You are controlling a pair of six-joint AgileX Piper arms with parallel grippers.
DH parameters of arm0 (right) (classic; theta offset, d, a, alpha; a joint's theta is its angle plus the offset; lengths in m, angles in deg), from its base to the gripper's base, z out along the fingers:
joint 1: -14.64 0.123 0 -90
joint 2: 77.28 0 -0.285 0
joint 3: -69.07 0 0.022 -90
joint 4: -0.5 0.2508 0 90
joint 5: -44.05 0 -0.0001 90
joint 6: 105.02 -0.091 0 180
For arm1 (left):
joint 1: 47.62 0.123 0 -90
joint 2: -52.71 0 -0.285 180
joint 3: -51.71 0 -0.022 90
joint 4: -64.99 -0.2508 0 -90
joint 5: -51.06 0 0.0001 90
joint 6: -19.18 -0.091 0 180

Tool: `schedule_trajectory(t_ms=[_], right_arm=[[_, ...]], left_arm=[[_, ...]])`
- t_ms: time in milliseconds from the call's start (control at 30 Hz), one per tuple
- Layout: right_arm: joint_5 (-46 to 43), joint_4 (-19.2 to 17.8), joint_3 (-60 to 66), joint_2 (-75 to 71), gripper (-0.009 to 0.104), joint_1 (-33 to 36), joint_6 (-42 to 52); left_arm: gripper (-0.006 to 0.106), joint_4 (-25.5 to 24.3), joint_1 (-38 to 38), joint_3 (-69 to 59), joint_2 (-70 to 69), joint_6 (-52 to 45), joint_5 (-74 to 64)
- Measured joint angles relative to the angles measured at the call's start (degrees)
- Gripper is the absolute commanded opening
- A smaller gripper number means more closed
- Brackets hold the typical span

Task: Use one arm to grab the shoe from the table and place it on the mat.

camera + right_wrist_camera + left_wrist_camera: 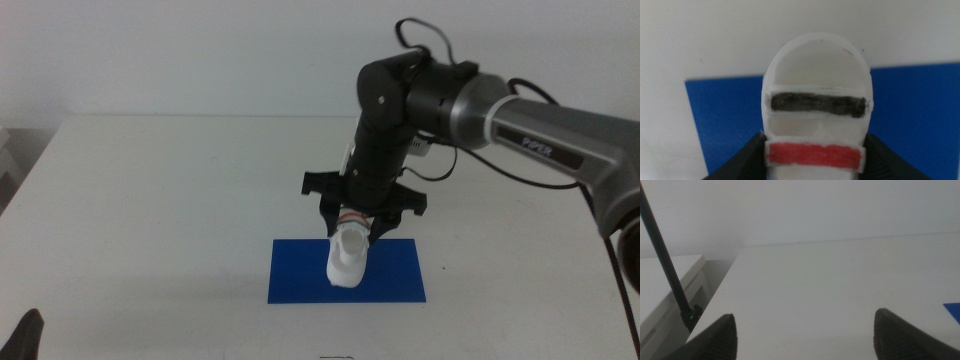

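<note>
Next, I lay the white shoe lengthwise on the middle of the blue mat (336, 267) with my right gripper.
The right arm (520, 125) reaches in from the right, and its gripper (357, 222) is shut on the white shoe (348, 258). The shoe hangs about level over the blue mat (300, 272), its heel to the front and its toe to the back. In the right wrist view the gripper (814, 156) clamps the shoe (815, 70) at the red strap (812, 155), a dark strap (817, 105) lies beyond it, and the mat (725, 115) is underneath. The left gripper (28, 335) waits at the bottom left corner; in the left wrist view it (805, 335) is open and empty.
The white table (150, 190) spreads around the mat. A corner of the mat (954, 309) shows in the left wrist view. A thin black rod (665, 265) stands off the table's left edge, beside a white cabinet (665, 285).
</note>
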Motion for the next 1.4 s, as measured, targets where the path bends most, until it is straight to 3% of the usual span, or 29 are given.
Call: schedule_trajectory(t_ms=[167,300,467,700,867,1167,1400], right_arm=[[1.3,-1.0,0.0,1.2,-0.001,1.1,-0.4],[1.6,-3.4,0.0,1.2,-0.001,1.7,7.0],[1.7,-5.9,-0.1,1.2,-0.001,3.0,30.8],[1.7,-6.6,-0.1,1.2,-0.001,5.5,64.9],[1.7,-6.5,-0.1,1.2,-0.001,6.2,81.8],[1.6,-7.2,-0.1,1.2,-0.001,6.2,91.5],[1.6,-6.7,-0.1,1.3,-0.001,6.2,92.9]], left_arm=[[0.094,0.0,0.0,0.0,0.0,0.0,0.0],[0.094,0.0,0.0,0.0,0.0,0.0,0.0],[0.094,0.0,0.0,0.0,0.0,0.0,0.0],[0.094,0.0,0.0,0.0,0.0,0.0,0.0],[0.094,0.0,0.0,0.0,0.0,0.0,0.0],[0.094,0.0,0.0,0.0,0.0,0.0,0.0],[0.094,0.0,0.0,0.0,0.0,0.0,0.0]])
